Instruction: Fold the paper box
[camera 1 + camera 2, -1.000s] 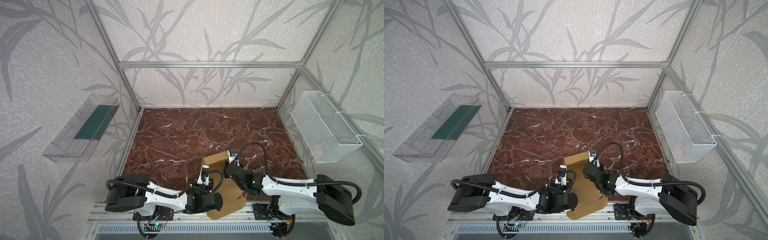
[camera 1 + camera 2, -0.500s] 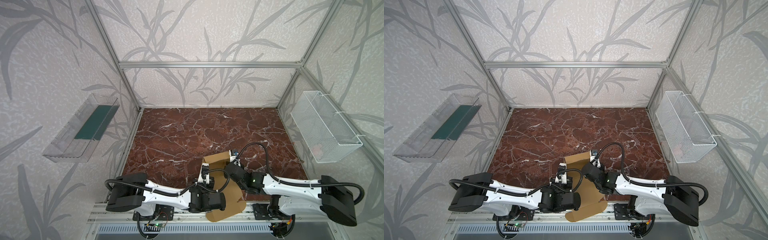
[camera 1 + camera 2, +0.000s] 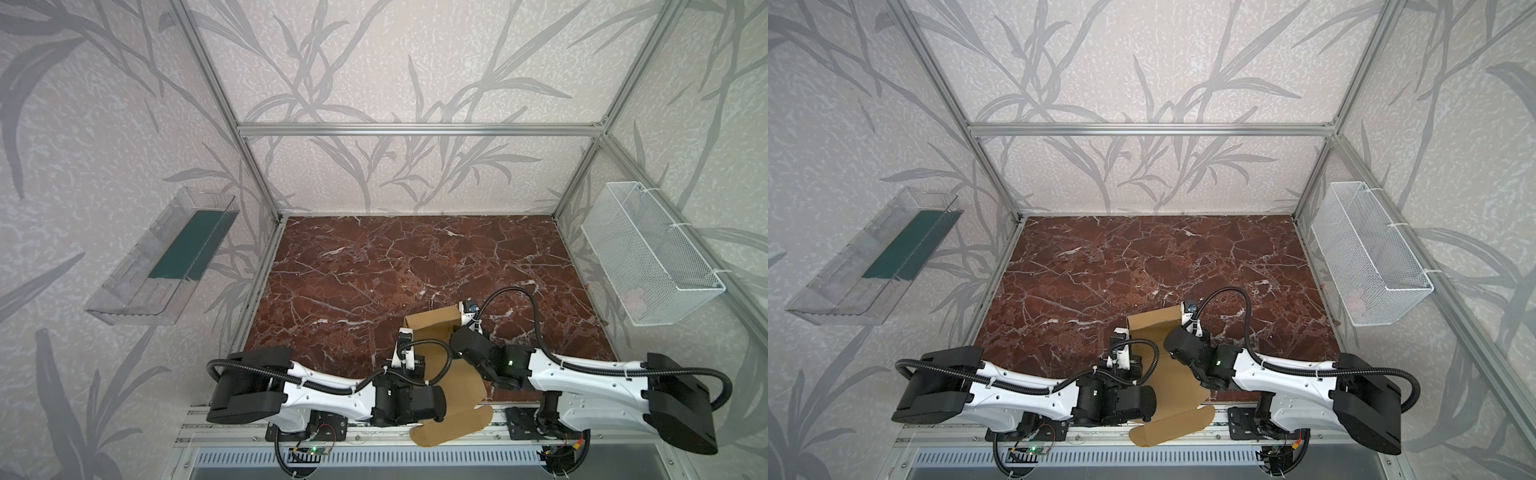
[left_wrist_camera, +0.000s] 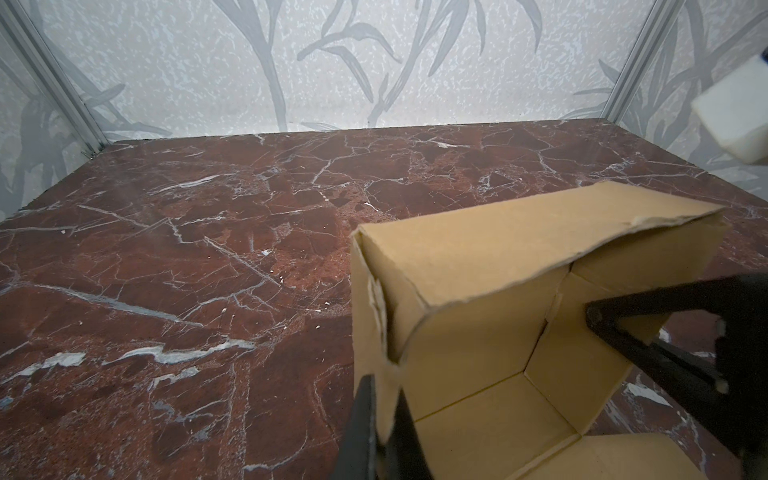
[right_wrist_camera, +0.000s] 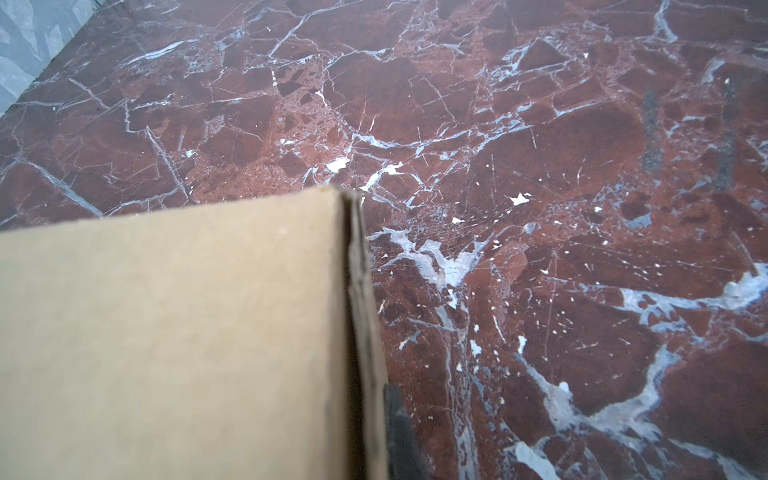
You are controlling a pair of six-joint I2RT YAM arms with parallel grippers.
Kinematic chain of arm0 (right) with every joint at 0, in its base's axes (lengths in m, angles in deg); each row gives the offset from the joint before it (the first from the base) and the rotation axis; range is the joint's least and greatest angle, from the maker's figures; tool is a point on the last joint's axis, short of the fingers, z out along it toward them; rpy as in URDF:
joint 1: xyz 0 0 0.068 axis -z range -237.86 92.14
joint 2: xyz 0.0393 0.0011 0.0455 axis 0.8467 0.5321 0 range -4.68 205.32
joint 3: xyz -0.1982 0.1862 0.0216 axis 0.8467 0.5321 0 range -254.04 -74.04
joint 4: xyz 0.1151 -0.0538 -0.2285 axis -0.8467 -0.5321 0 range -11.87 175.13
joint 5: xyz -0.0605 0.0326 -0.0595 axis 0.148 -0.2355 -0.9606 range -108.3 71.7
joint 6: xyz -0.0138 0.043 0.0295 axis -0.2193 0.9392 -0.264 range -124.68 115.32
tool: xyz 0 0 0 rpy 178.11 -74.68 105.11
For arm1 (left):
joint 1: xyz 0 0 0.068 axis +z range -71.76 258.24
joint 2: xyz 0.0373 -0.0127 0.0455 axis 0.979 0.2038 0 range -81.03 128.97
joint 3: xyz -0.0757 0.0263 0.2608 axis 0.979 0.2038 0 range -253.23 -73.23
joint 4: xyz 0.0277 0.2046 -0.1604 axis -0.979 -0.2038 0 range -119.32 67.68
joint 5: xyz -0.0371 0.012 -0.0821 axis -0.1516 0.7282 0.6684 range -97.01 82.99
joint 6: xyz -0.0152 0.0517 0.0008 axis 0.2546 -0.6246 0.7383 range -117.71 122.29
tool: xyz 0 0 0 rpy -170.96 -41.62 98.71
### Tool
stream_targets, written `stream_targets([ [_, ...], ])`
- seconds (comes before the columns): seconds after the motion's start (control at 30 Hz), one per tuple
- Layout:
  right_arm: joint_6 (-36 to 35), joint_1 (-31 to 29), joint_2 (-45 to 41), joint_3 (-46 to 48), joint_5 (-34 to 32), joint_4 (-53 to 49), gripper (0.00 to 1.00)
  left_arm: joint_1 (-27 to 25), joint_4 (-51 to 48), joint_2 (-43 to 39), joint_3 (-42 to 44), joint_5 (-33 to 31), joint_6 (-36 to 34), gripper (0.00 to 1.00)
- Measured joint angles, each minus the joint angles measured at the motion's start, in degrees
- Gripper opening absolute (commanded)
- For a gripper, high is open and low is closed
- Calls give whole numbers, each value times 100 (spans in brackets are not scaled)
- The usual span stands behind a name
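Note:
The paper box is sitting crooked with its near flap slanting across the front bar, so once it is square, I will open my left gripper and take the box's side (image 4: 367,336).
The paper box (image 3: 432,326) (image 3: 1152,320) is tan cardboard, partly folded, at the front middle of the marble table (image 3: 374,266). Its long near flap (image 3: 453,424) hangs over the front rail. In the left wrist view the box (image 4: 478,266) stands open-sided, and my left gripper (image 4: 384,419) is shut on its left wall. In the right wrist view my right gripper (image 5: 374,415) is shut on the edge of the box's right wall (image 5: 357,311); only one finger (image 5: 399,432) shows, the other is behind the cardboard. In both top views the arms' wrists hide the fingertips.
A clear plastic tray (image 3: 166,257) with a green bottom hangs on the left wall. A white wire basket (image 3: 648,257) hangs on the right wall. Aluminium frame posts stand at the table's corners, and a metal rail (image 3: 332,424) runs along the front edge.
The right gripper's jaws have closed the last bit on the box wall. The box's near flap has slid a little further over the front rail, and the left arm shifted slightly.

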Motion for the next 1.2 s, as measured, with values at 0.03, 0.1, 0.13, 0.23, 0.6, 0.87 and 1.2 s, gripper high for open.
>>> stream_targets([
  [0.03,-4,0,-7,0,2,-7,0,0,114,-24,44,7,-61,0],
  [0.1,-9,0,-15,0,0,-15,0,0,275,-52,83,26,-181,0],
  [0.13,-9,0,-15,0,-2,-24,0,2,350,-52,83,35,-243,0],
  [0.23,-7,0,-15,0,-20,-42,0,17,483,-52,83,61,-378,5],
  [0.6,-9,4,-219,0,-46,-184,0,48,1060,-107,286,205,-634,25],
  [0.87,-11,4,-483,0,-46,-205,0,83,1674,-435,730,437,-898,41],
  [1.2,-48,4,-680,0,-37,-319,0,334,2977,-1139,1725,997,-1788,45],
])
